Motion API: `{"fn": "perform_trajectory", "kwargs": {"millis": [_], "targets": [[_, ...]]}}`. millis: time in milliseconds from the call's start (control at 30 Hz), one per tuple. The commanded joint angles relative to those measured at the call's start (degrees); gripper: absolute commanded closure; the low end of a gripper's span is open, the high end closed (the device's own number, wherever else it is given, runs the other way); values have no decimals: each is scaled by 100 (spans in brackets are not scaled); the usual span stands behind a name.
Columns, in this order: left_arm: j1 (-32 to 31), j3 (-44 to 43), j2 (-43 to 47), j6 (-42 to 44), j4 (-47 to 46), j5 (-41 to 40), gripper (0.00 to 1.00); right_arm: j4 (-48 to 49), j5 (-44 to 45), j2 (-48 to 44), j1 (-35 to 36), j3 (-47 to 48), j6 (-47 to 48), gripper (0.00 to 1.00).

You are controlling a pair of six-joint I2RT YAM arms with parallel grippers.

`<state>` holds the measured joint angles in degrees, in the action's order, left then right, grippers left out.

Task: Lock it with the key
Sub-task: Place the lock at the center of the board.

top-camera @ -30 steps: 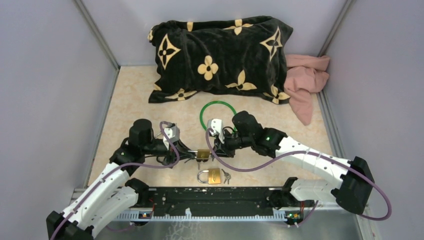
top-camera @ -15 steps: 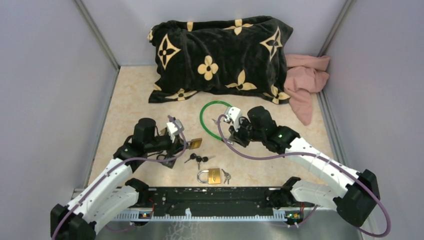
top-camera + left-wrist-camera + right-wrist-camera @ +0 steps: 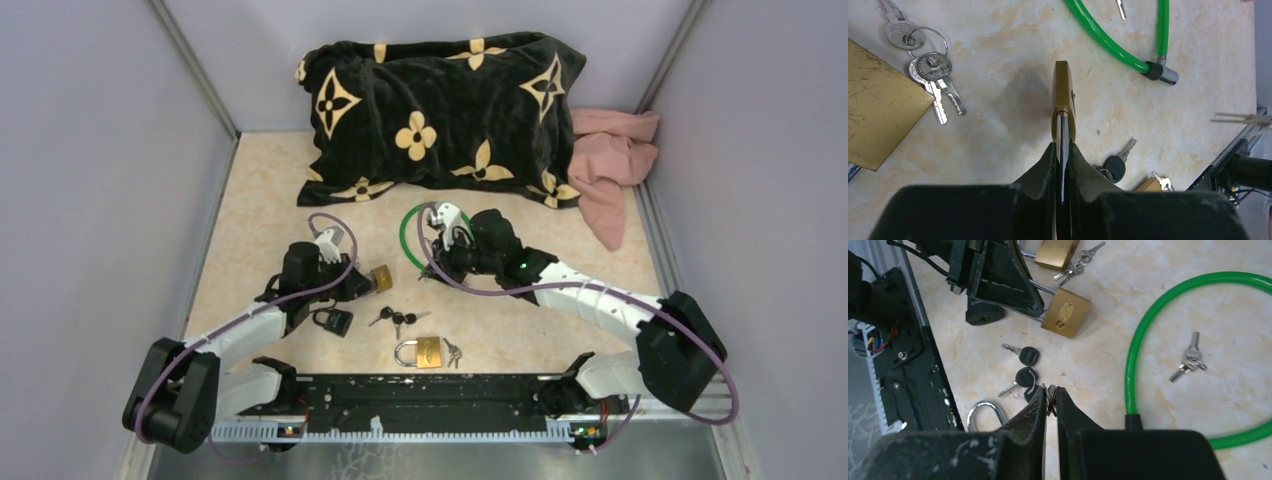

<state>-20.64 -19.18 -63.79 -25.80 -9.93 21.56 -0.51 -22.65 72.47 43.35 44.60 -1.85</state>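
Observation:
I need to use my right gripper to put the small key down on the bare floor (image 3: 404,293) (image 3: 1069,365) between the black-headed keys and the green cable.
A brass padlock (image 3: 1063,100) hangs off the floor by its steel shackle, which my left gripper (image 3: 1063,145) is shut on. From above, that padlock (image 3: 380,277) sits at the left gripper's (image 3: 365,284) tip, and the right wrist view shows its face (image 3: 1066,316). My right gripper (image 3: 1049,392) is shut on a thin bit of metal that looks like a small key, with crossed edges showing between the tips. It hovers near the green cable (image 3: 410,235), apart from the padlock. Black-headed keys (image 3: 398,318) lie loose on the floor between the arms.
A second brass padlock (image 3: 428,351) with small keys (image 3: 452,352) lies by the front rail. Another brass padlock (image 3: 878,115) with ringed keys (image 3: 928,65) lies beside my left arm. Small keys (image 3: 1189,360) lie inside the green cable loop (image 3: 1133,355). A black pillow (image 3: 440,110) and pink cloth (image 3: 610,160) fill the back.
The grippers have drawn apart from where they met. The left carried the padlock back and left. The right pulled away toward the green cable. The black-headed keys now lie on the floor.

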Motion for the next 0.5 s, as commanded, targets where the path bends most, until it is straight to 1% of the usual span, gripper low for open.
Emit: {"fn": "perform_trajectory", "kwargs": {"millis": [0, 100, 300, 333, 367, 400, 467], "targets": [[42, 321, -174, -1054, -1118, 32, 79, 1095, -224, 491, 300, 246, -495, 100], [43, 413, -272, -1108, -1377, 193, 67, 1309, -209, 918, 359, 358, -735, 100], [43, 449, -104, -1053, -1092, -78, 39, 1645, 34, 1463, 360, 485, -1227, 100], [43, 443, -44, -1034, -1049, -127, 29, 1673, 74, 1550, 359, 525, -1297, 100], [43, 419, 7, -987, -982, -209, 6, 1700, 102, 1655, 359, 567, -1366, 100], [43, 370, 70, -929, -866, -326, 2, 1707, 128, 1745, 359, 620, -1431, 100], [43, 258, 220, -731, -595, -587, 1, 1724, 152, 1969, 361, 739, -1580, 100]]}}
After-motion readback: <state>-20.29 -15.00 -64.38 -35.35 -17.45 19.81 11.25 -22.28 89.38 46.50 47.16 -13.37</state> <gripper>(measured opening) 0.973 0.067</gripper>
